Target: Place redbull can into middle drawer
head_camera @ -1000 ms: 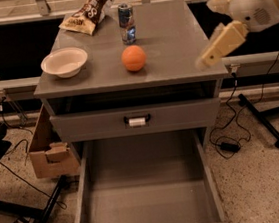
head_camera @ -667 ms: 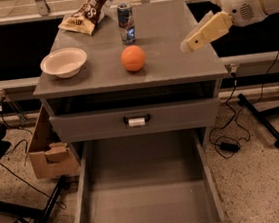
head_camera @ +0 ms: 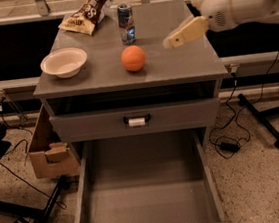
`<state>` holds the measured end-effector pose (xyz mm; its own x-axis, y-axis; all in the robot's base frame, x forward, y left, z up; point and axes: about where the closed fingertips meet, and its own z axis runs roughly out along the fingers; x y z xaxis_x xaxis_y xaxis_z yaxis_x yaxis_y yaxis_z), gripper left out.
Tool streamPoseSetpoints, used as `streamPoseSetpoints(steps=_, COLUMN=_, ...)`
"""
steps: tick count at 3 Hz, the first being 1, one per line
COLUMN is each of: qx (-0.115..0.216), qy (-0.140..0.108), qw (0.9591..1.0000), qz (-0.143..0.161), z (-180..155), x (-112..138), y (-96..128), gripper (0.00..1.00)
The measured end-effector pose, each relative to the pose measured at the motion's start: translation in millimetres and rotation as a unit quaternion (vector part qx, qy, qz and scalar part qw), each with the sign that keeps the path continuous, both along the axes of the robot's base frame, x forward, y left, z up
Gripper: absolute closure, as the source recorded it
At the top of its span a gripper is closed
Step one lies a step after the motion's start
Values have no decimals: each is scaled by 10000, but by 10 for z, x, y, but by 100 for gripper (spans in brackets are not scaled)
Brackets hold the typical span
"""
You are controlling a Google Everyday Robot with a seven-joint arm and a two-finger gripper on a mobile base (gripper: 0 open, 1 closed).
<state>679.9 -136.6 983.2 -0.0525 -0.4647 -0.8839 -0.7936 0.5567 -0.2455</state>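
Next, my gripper should go to the redbull can's upper half (head_camera: 125, 16), behind the orange ball, and close there.
The redbull can (head_camera: 126, 22), slim, blue and silver, stands upright at the back middle of the grey cabinet top (head_camera: 184, 63). My gripper (head_camera: 171, 40), tan-coloured on a white arm, hovers above the cabinet top to the right of the can and of the orange ball (head_camera: 133, 58), apart from both. It holds nothing that I can see. The middle drawer (head_camera: 147, 203) is pulled out wide below, its bare grey floor showing with nothing in it.
A white bowl (head_camera: 64, 62) sits at the left of the top and a brown crisp bag (head_camera: 88, 11) at the back left. A shut drawer front with a black handle (head_camera: 137, 120) is above the open drawer. A cardboard box (head_camera: 48, 151), cables and a black stand leg (head_camera: 261, 119) are on the floor.
My arm has swung left and a little down over the cabinet top, bringing the gripper closer to the ball and the can. Nothing else has moved.
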Motion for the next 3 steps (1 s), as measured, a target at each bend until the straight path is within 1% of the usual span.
streamPoseSetpoints(steps=1, qx=484, qy=-123, qw=9984, qz=-278, z=-186, x=684, y=243, gripper=0)
streamPoseSetpoints(steps=2, qx=996, qy=-255, qw=9933, qz=-535, z=-312, x=1267, y=508, gripper=0)
streamPoseSetpoints(steps=3, qx=1307, qy=-358, qw=9889, qz=-607, z=-366, x=1636, y=765, gripper=0)
